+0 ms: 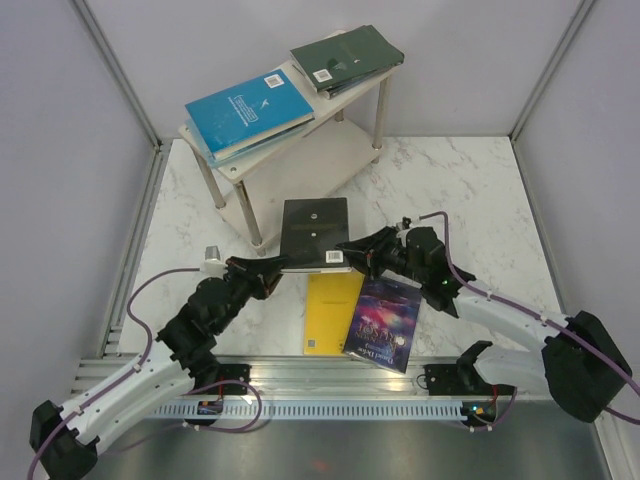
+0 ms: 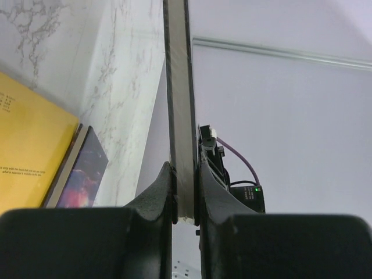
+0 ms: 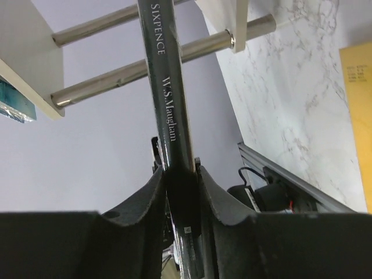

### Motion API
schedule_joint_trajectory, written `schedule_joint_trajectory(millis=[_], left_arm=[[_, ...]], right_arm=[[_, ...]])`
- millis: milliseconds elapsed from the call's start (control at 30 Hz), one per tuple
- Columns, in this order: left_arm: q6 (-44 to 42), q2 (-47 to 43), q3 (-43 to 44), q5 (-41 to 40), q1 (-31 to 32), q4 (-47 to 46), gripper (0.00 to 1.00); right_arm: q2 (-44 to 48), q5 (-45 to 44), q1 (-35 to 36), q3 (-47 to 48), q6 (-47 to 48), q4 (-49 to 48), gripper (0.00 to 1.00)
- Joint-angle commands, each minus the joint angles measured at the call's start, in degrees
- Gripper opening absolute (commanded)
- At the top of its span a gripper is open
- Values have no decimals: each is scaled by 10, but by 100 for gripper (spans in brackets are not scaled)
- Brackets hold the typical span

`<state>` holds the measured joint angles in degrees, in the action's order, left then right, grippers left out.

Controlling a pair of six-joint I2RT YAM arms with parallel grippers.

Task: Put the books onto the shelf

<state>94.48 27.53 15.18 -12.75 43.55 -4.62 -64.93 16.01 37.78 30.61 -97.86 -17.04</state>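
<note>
Next, my right gripper lets go of the black book on the shelf's bare lower board (image 1: 268, 203), below the end of the shelf that is holding the blue book.
A black book (image 1: 315, 228) hangs flat above the table, just in front of the shelf (image 1: 300, 165). My left gripper (image 1: 283, 268) is shut on its near left corner, clamping the pale page edge (image 2: 179, 116). My right gripper (image 1: 348, 252) is shut on its near right corner, fingers pressed to both sides of the lettered spine (image 3: 168, 104). On the shelf's top board lie a blue book (image 1: 248, 108) over other books and a dark green book (image 1: 347, 55) on a small stack. A yellow book (image 1: 330, 310) and a dark pictorial blue book (image 1: 385, 322) lie on the table under the grippers.
The shelf's silver legs (image 3: 133, 75) and a pale board (image 3: 29, 52) stand close ahead of the right wrist. Its lower board is bare. Grey walls enclose the marble table (image 1: 460, 190) on three sides. A metal rail (image 1: 330, 375) runs along the near edge.
</note>
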Motion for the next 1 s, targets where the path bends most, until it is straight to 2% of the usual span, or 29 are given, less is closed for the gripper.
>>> schedule_joint_trajectory(millis=[0, 133, 200, 300, 367, 500, 533, 600, 633, 733, 833, 967], left_arm=[[17, -11, 9, 4, 7, -89, 2], [7, -6, 21, 28, 7, -41, 3], [-3, -5, 28, 39, 7, -14, 4], [-30, 12, 37, 70, 7, 13, 15], [-58, 31, 48, 95, 7, 32, 27], [-83, 53, 53, 114, 6, 43, 45], [-82, 52, 53, 111, 6, 64, 55], [-85, 46, 56, 104, 5, 77, 69], [-85, 43, 60, 98, 2, 97, 82], [-93, 28, 69, 93, -7, 134, 94], [-108, 16, 77, 90, -14, 154, 100], [-137, 12, 100, 94, -22, 200, 100]], right_arm=[[-41, -13, 3, 23, -48, -185, 22], [-93, -5, -8, 53, -51, -247, 1], [-112, 11, -23, 73, -48, -265, 0], [-151, 40, -46, 114, -29, -277, 0], [-191, 67, -65, 166, 4, -267, 0], [-266, 122, -85, 253, 48, -249, 0], [-290, 132, -88, 267, 53, -246, 0], [-322, 136, -95, 301, 65, -237, 0], [-332, 140, -97, 311, 68, -235, 0], [-377, 155, -103, 353, 78, -233, 0], [-445, 183, -104, 420, 84, -233, 0], [-534, 226, -104, 524, 84, -239, 0]])
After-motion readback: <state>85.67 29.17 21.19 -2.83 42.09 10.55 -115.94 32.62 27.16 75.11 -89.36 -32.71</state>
